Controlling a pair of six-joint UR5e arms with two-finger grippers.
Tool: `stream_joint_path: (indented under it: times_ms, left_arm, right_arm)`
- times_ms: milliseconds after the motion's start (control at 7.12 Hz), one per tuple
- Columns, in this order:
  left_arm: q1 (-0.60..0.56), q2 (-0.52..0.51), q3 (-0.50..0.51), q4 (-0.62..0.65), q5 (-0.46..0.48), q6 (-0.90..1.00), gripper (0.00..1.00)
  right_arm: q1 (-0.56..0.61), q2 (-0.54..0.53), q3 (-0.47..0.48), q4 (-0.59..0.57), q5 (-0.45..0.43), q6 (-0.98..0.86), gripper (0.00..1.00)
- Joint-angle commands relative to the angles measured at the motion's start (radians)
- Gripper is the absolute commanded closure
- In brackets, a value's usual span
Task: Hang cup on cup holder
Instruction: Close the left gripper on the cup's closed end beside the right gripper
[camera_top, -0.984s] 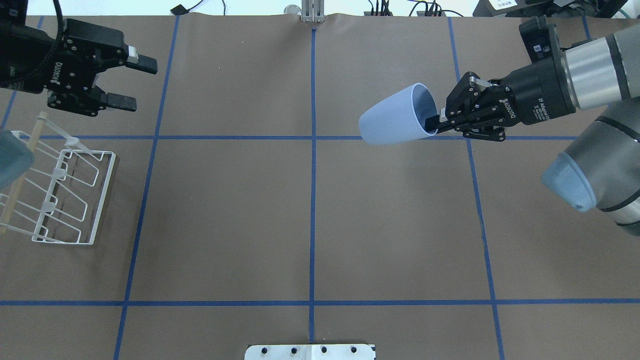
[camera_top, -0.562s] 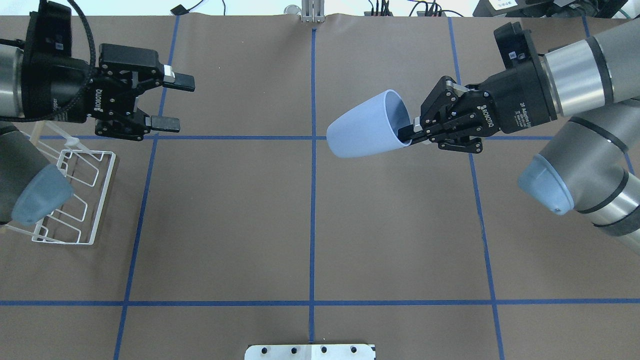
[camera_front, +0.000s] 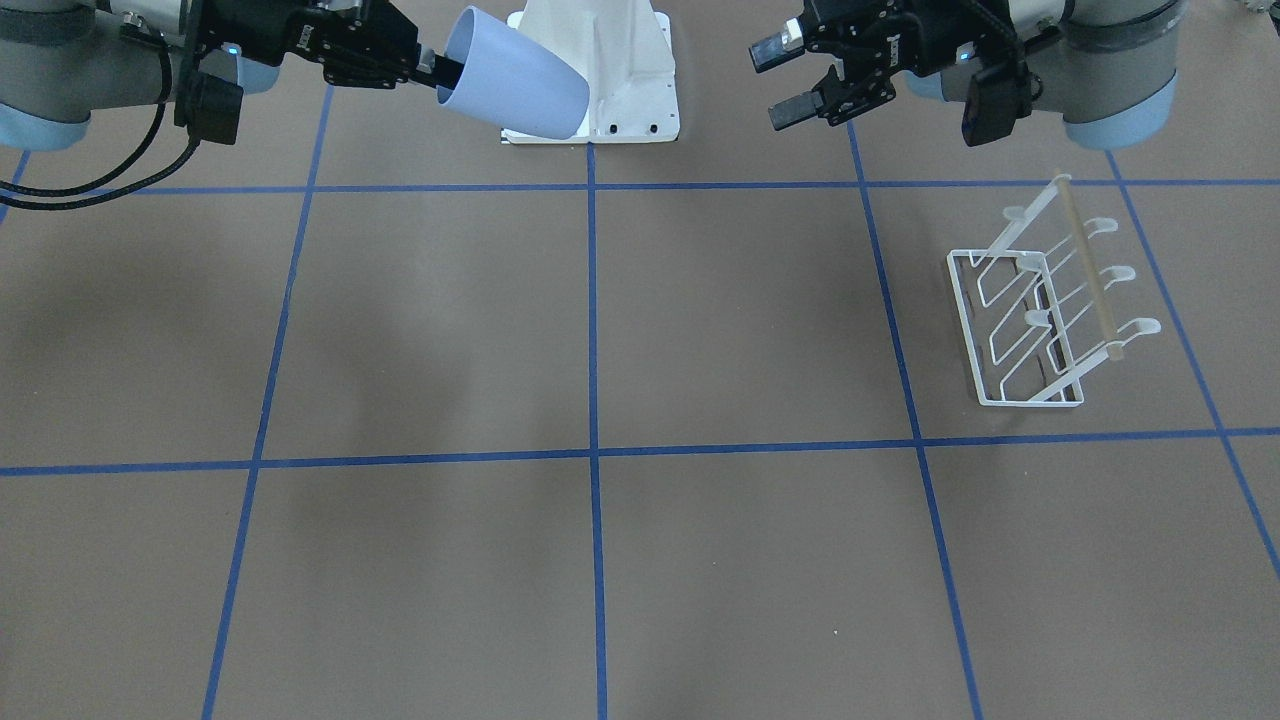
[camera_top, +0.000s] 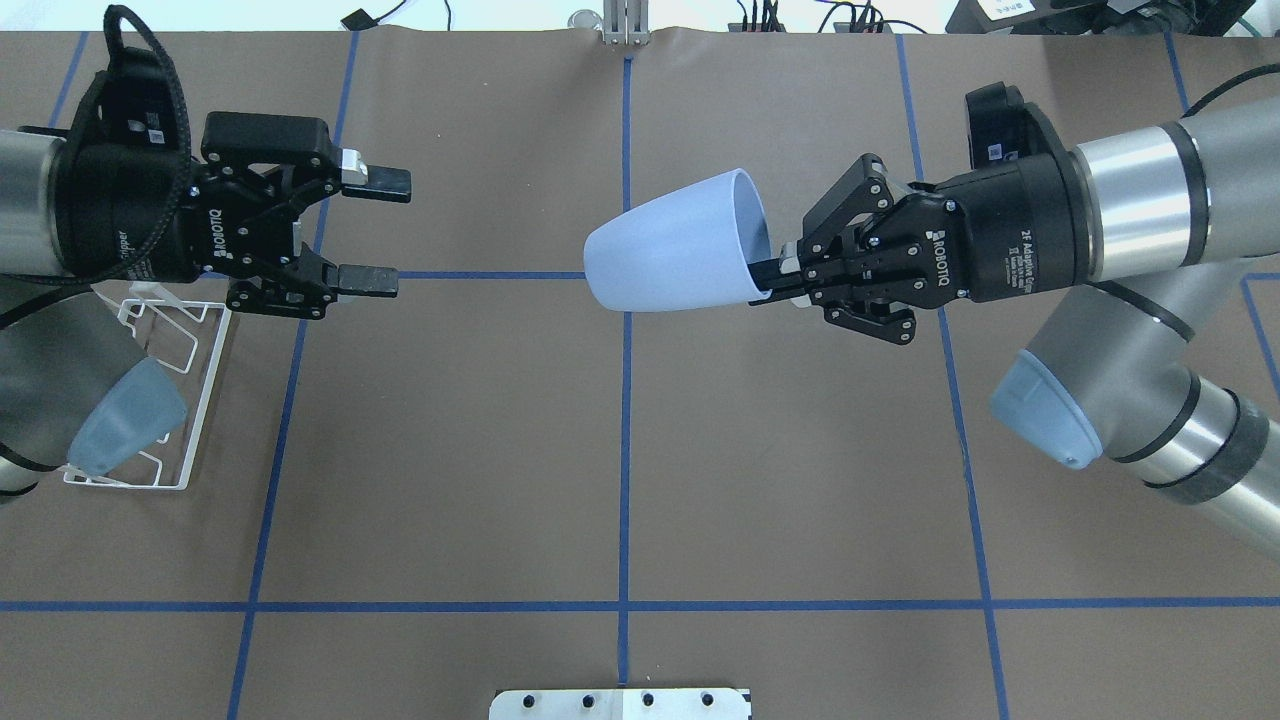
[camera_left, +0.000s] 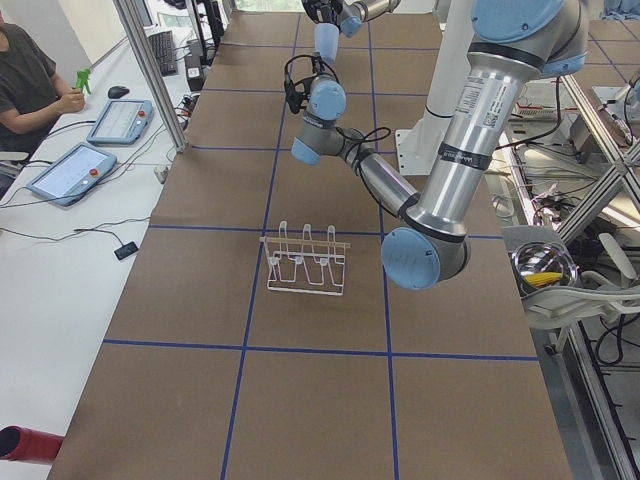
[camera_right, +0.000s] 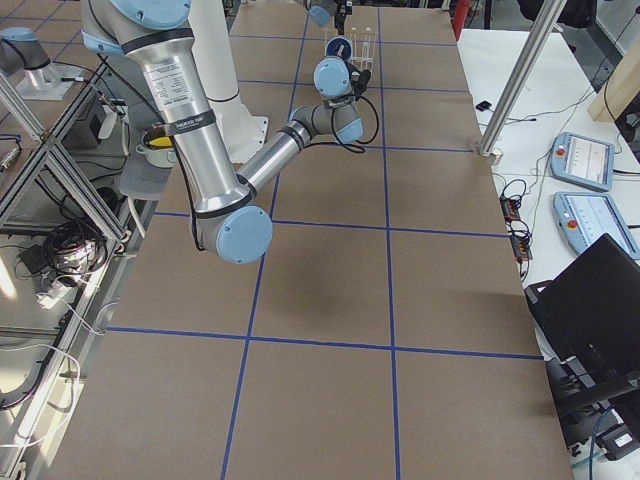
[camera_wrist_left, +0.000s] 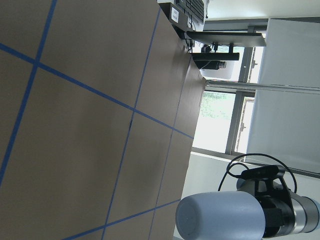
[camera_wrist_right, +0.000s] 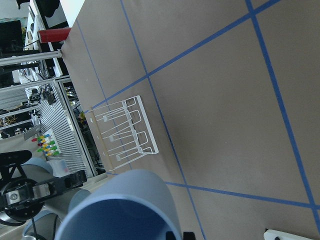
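Observation:
My left gripper will grip around the base end (camera_front: 567, 108) (camera_wrist_left: 190, 217) of the pale blue cup, because my right gripper is holding the cup's rim.
My right gripper (camera_top: 775, 282) is shut on the rim of the pale blue cup (camera_top: 675, 243) and holds it on its side in the air, base toward the left arm. The cup also shows in the front view (camera_front: 515, 73), the left wrist view (camera_wrist_left: 220, 216) and the right wrist view (camera_wrist_right: 122, 210). My left gripper (camera_top: 384, 233) is open and empty, facing the cup with a wide gap between them; it also shows in the front view (camera_front: 783, 80). The white wire cup holder (camera_front: 1040, 310) stands on the table at the robot's left, partly hidden under the left arm in the overhead view (camera_top: 175, 400).
The white robot pedestal (camera_front: 600, 70) stands at the table's robot side. Blue tape lines cross the brown table (camera_top: 620, 450). An operator (camera_left: 30, 85) sits with tablets beyond the table's far edge.
My right gripper has carried the cup leftward to about the table's centre line. My left gripper, still open, has moved rightward toward it and now covers more of the holder.

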Motion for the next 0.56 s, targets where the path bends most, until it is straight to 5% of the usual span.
stream_joint_path:
  times_ms: [0,422]
  left_arm:
    - [0.025,-0.019,0.005,-0.092,0.062,-0.106,0.02]
    - [0.137,-0.020,-0.008,-0.232,0.244,-0.194,0.02]
  right_arm:
    - [-0.053,0.011,-0.006,0.096,-0.070,0.075,1.00]
    - [-0.120,0.018,-0.013,0.242,-0.197,0.246,1.00]
